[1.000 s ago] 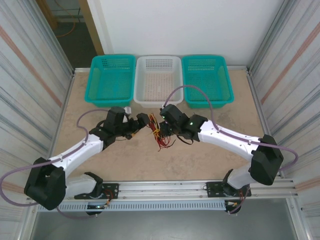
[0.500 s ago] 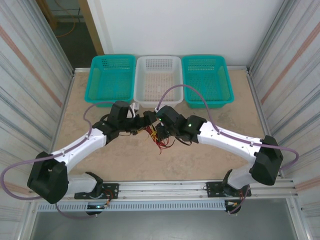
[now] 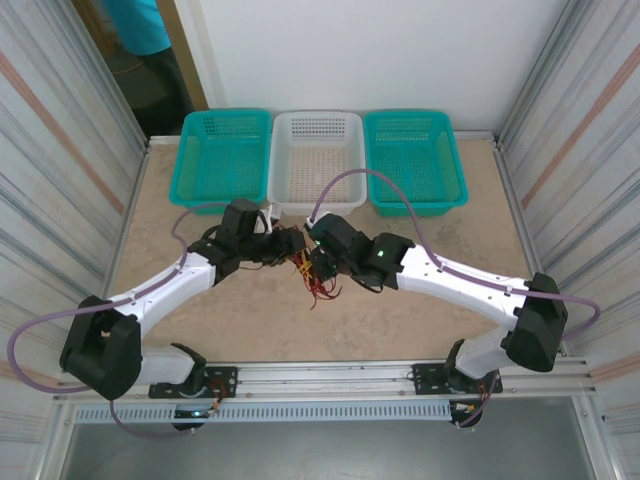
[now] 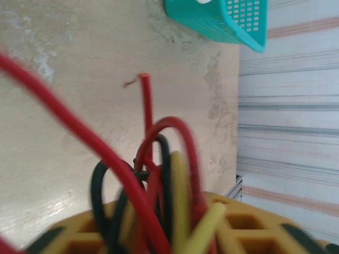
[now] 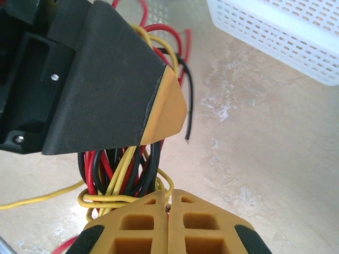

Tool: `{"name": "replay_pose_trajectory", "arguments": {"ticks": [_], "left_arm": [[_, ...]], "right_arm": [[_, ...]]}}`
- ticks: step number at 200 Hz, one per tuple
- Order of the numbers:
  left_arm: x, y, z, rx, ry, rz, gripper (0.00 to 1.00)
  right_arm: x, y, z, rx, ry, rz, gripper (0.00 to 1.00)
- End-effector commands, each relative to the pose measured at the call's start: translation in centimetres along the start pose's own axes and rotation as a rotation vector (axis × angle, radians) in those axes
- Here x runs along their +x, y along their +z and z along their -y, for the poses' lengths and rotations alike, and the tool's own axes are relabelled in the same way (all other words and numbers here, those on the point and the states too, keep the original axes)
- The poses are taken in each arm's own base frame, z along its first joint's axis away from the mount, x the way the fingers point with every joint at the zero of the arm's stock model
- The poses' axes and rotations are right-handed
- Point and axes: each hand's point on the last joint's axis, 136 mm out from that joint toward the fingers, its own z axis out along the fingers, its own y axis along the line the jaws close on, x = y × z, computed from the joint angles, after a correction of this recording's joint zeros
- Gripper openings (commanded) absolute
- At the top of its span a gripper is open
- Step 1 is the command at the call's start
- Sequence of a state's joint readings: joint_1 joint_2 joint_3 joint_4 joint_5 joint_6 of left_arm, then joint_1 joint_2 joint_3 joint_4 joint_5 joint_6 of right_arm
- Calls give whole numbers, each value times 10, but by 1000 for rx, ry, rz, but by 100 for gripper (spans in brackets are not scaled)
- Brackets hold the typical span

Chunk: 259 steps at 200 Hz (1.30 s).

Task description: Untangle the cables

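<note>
My right gripper needs to take the yellow wire's loop (image 5: 167, 181) close by the clump and pull it away to unwind it, as the wire wraps round the clump below my left gripper.
The cables (image 3: 313, 280) are a knot of thin red, black and yellow wires hanging between both grippers at the table's middle, loose ends trailing toward the near edge. From the left, my left gripper (image 3: 293, 250) has its fingers closed round a thick clump of them. In the left wrist view the cables (image 4: 159, 174) fill the gap of the left gripper (image 4: 164, 225). My right gripper (image 3: 318, 262) meets the knot from the right. In the right wrist view the right gripper (image 5: 168, 200) is shut, pinching a wire end, with the cables (image 5: 122, 169) just ahead of it and a left fingertip (image 5: 165, 114) pressed against them.
Three baskets stand along the far edge: teal (image 3: 226, 113), white (image 3: 316, 116), teal (image 3: 410, 114). The white basket (image 5: 286, 32) lies close beyond the grippers. Corrugated walls enclose both sides. A rail runs along the near edge (image 3: 330, 375). Someone in teal stands in the doorway (image 3: 140, 25).
My left gripper has moved right into the bundle and closed from wide open onto the wires. The right gripper has shifted slightly left and stayed shut, and the bundle has drawn in.
</note>
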<state>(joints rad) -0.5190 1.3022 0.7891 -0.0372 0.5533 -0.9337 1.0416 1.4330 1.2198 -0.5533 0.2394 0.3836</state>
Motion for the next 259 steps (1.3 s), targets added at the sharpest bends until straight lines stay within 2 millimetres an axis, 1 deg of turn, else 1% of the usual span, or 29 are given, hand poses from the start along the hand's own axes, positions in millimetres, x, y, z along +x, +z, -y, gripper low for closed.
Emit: {"name": "replay_pose_trajectory", "arguments": {"ticks": [1, 9, 16, 21, 26, 34, 44, 58, 69, 75, 86, 97, 103, 118, 122, 128, 149, 193, 233, 246, 259], "left_arm": [[0, 1, 9, 54, -2, -6, 18], [0, 1, 11, 63, -2, -3, 13], [0, 0, 11, 65, -5, -1, 12], [-1, -1, 12, 67, -5, 4, 11], [-1, -2, 12, 66, -8, 7, 10], [-1, -3, 12, 65, -12, 15, 10], [-2, -5, 12, 68, -15, 28, 9], [-2, -7, 12, 71, -23, 44, 7], [-3, -9, 12, 82, -21, 58, 7], [-3, -10, 12, 83, -24, 65, 6], [-4, -11, 12, 85, -23, 73, 0], [-4, -12, 13, 81, -20, 75, 0], [-5, -12, 14, 81, -17, 76, 0], [-6, -13, 16, 85, -12, 76, 0], [-6, -13, 16, 84, -10, 77, 0], [-6, -13, 17, 84, -5, 76, 0], [-6, -15, 17, 80, 2, 77, 0], [-4, -16, 16, 77, 11, 76, 0], [-3, -13, 14, 76, 13, 67, 0], [-2, -14, 14, 77, 15, 66, 0], [-2, -14, 15, 82, 18, 67, 0]], "right_arm": [[-28, -21, 0, 7, 22, 86, 0], [-29, -21, 0, 12, 31, 88, 0], [-30, -23, 3, 24, 45, 94, 8], [-31, -24, 6, 42, 57, 102, 18], [-33, -27, 11, 73, 75, 113, 33], [-34, -32, 21, 119, 110, 125, 51], [-35, -41, 31, 159, 169, 146, 67], [-33, -49, 31, 133, 232, 159, 80], [-30, -49, 24, 79, 271, 154, 83], [-28, -48, 21, 55, 286, 146, 83], [-23, -45, 15, 13, 304, 118, 82], [-19, -40, 10, -16, 314, 86, 77], [-17, -38, 8, -32, 320, 68, 72], [-15, -31, 4, -60, 341, 21, 52], [-14, -29, 4, -63, 345, 10, 48], [-13, -26, 5, -58, 351, -5, 45], [-9, -18, 8, -34, 356, -45, 42], [-1, -3, 3, -42, 362, -104, 41], [-3, 1, 0, -48, 356, -110, 39], [-2, 2, 0, -47, 353, -118, 34], [-1, 3, -1, -49, 349, -123, 23]]}}
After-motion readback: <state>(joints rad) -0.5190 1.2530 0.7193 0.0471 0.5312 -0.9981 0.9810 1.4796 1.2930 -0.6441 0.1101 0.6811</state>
